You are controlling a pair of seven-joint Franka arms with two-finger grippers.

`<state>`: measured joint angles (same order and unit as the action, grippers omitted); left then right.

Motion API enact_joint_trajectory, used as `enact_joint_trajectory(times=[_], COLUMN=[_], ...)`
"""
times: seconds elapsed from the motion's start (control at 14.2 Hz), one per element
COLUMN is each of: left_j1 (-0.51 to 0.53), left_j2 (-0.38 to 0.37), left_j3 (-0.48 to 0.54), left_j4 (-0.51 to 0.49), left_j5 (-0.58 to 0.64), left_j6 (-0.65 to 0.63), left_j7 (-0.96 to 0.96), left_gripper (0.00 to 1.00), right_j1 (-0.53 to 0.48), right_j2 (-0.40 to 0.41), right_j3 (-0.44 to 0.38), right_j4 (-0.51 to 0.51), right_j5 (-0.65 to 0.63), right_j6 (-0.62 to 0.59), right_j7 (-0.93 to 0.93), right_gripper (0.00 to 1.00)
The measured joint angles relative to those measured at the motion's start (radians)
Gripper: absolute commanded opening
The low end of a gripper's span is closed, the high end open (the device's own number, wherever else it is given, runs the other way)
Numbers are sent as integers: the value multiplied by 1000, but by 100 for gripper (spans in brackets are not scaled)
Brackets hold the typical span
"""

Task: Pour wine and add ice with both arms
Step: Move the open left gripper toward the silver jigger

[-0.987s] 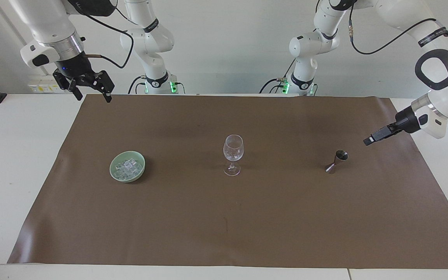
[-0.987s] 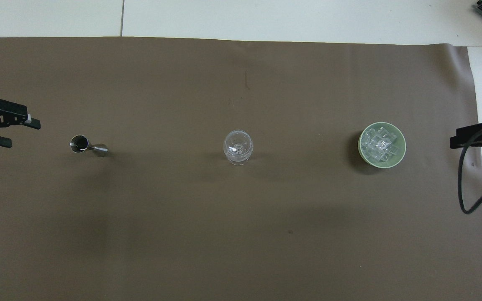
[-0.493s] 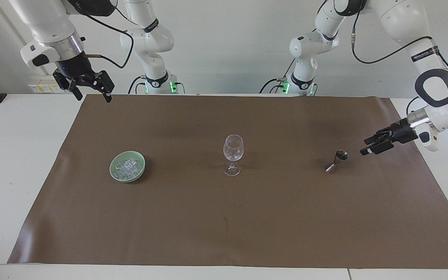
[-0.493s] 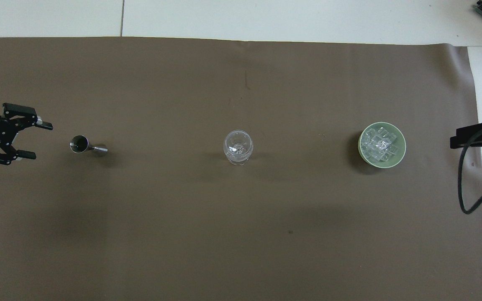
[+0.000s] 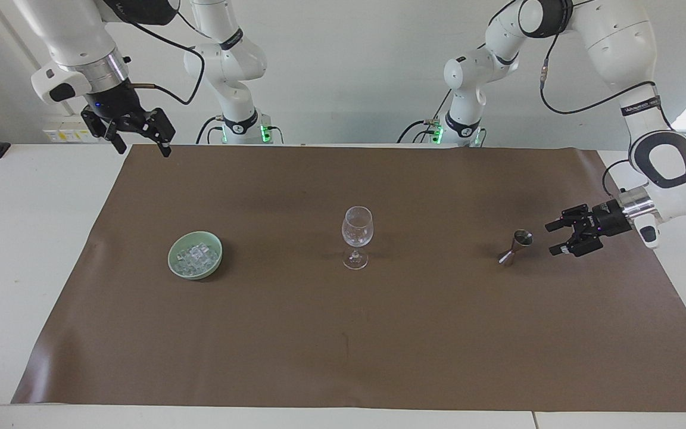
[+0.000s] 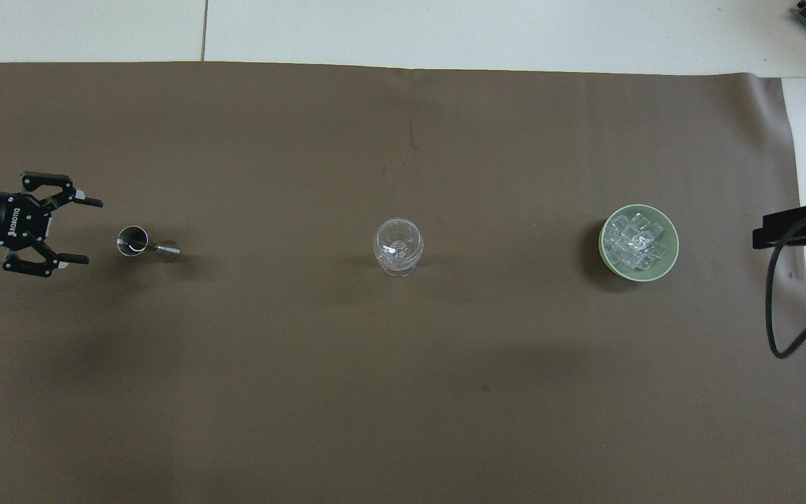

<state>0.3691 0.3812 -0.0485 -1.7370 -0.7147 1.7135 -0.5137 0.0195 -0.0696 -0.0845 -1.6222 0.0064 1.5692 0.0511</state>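
Next, my left gripper should go to the narrow middle of the steel jigger (image 6: 152, 246), below its upper cup, and close there.
A small silver steel jigger (image 5: 516, 246) (image 6: 138, 242) stands on the brown mat toward the left arm's end. My left gripper (image 5: 551, 238) (image 6: 88, 231) is open, low and level with the jigger, a short gap beside it, its jaws pointing at it. A clear stemmed wine glass (image 5: 356, 236) (image 6: 398, 246) stands at the mat's middle. A pale green bowl (image 5: 195, 255) (image 6: 639, 242) with a heap of clear ice cubes (image 5: 196, 255) (image 6: 635, 241) sits toward the right arm's end. My right gripper (image 5: 142, 141) (image 6: 791, 230) is open and waits high over the mat's side edge, out beyond the bowl.
The brown mat (image 5: 343, 333) covers most of the white table (image 5: 15, 238). A black cable (image 6: 788, 308) hangs from the right arm over the mat's edge. Both arm bases stand at the table's edge by the wall.
My left gripper has dropped and moved in toward the jigger, turning level with it. The right arm has not moved.
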Motion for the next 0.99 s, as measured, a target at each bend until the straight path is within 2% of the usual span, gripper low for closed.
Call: enact_joint_trajectory(times=[0.35, 0.63, 0.99], left_j1=[19, 70, 86], left_j2=[43, 117, 177], left_j3=[0, -1, -5], left_j4=[-5, -23, -102], left_j5=[-92, -184, -322], left_j6=[4, -1, -11], left_j7=[-101, -112, -112], left_gripper=[100, 100, 100], right_j1=[0, 0, 0], right_j2=[0, 0, 0], right_j3=[0, 0, 0], right_j4=[0, 0, 0], right_j5=[0, 0, 0], right_j6=[0, 0, 0], right_j7=[0, 0, 0], right_gripper=[100, 100, 100])
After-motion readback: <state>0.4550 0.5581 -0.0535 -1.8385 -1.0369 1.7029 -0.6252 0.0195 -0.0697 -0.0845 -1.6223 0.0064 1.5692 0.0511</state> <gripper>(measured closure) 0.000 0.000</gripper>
